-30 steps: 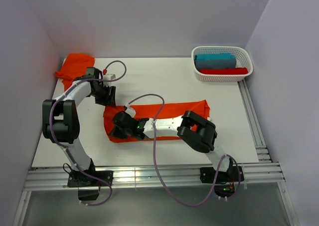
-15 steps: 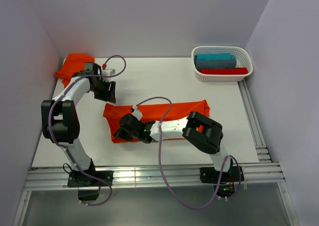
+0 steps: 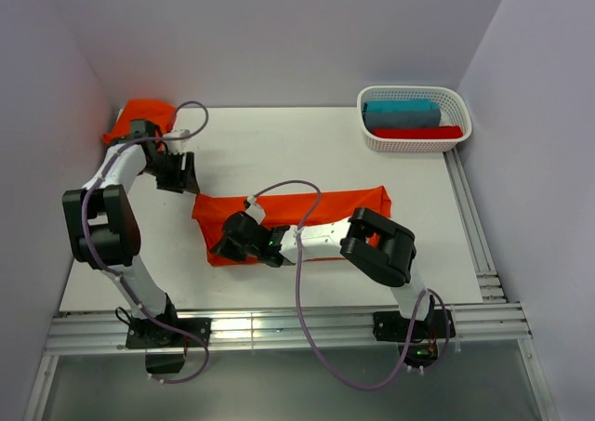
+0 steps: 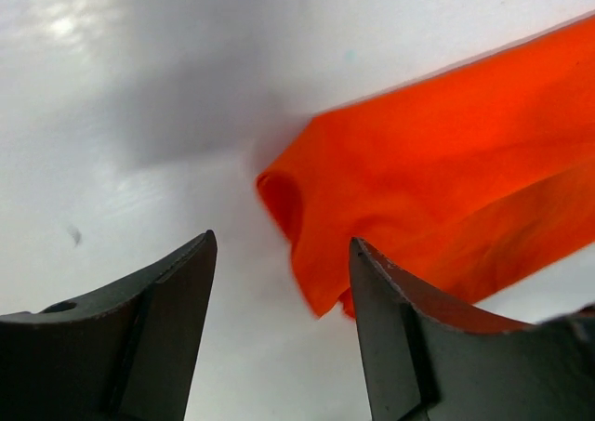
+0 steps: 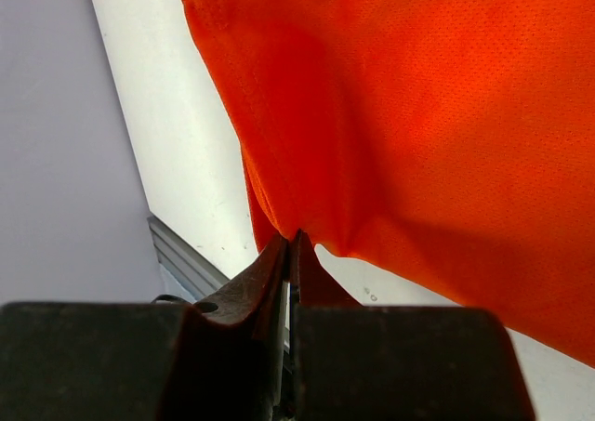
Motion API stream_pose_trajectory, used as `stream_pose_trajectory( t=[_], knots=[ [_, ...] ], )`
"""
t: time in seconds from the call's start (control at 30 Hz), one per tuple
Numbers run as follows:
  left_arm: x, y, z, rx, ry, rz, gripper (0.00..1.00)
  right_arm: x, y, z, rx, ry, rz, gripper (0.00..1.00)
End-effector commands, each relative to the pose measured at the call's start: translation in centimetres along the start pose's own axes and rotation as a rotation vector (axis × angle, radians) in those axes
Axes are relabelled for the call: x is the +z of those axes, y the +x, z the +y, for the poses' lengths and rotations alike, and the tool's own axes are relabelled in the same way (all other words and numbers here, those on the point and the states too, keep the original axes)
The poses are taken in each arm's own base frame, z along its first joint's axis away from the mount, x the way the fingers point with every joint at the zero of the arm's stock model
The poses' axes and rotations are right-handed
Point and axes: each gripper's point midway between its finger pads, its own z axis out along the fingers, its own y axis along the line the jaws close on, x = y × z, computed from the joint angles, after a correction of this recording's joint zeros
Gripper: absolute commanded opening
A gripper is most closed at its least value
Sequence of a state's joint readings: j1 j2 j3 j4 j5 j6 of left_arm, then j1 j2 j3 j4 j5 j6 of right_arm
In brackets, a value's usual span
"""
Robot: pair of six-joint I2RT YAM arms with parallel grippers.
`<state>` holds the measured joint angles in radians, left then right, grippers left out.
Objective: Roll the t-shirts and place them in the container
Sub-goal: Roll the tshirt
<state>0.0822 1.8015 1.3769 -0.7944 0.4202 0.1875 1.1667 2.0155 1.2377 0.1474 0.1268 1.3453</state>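
Note:
The t-shirt's far corner sticks out past the near corner. My left gripper needs to pinch the t-shirt end's edge (image 4: 307,280) and fold it inward before it rolls on.
One orange t-shirt (image 3: 325,207) lies folded into a long strip across the middle of the table. My right gripper (image 3: 223,246) is shut on the near left edge of this strip; the right wrist view shows the fabric (image 5: 418,114) pinched at the closed tips (image 5: 293,240). My left gripper (image 3: 183,181) hovers open just beyond the strip's far left corner, touching nothing. The left wrist view shows that corner (image 4: 437,170) lying ahead of the open gripper (image 4: 284,254), apart from the fingers (image 4: 177,309). A second orange t-shirt (image 3: 139,116) lies crumpled in the back left corner.
A white lattice basket (image 3: 372,140) at the back right holds a teal roll (image 3: 402,112) and a red roll (image 3: 418,132). Metal rails (image 3: 279,326) run along the front edge and the right side. Walls close in on the left, back and right.
My left gripper has drawn back to the left, away from the strip's corner, and opened wider. The right gripper shifted slightly right, still shut on the shirt's edge.

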Motion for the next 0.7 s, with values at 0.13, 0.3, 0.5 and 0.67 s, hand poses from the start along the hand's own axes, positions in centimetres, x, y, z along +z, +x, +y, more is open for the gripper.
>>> stream_pose_trajectory(
  t=[0.13,0.3,0.5,0.67],
  knots=[
    [-1.4,3.2,-0.3,-0.111,0.215,0.057,0.65,-0.7,-1.4,1.7,0.022,-0.049,-0.045,0.0],
    [0.1,5.6,-0.9,-0.197,0.299,0.107,0.65,-0.5,-1.4,1.9,0.018,-0.05,-0.04,0.0],
    [1.4,6.5,-1.3,-0.257,0.33,0.118,0.65,-0.5,-1.4,1.9,0.016,-0.048,-0.04,0.0],
    [1.8,6.9,-1.4,-0.283,0.333,0.117,0.64,-0.2,-1.4,2.1,0.011,-0.045,-0.041,0.0]
  ],
)
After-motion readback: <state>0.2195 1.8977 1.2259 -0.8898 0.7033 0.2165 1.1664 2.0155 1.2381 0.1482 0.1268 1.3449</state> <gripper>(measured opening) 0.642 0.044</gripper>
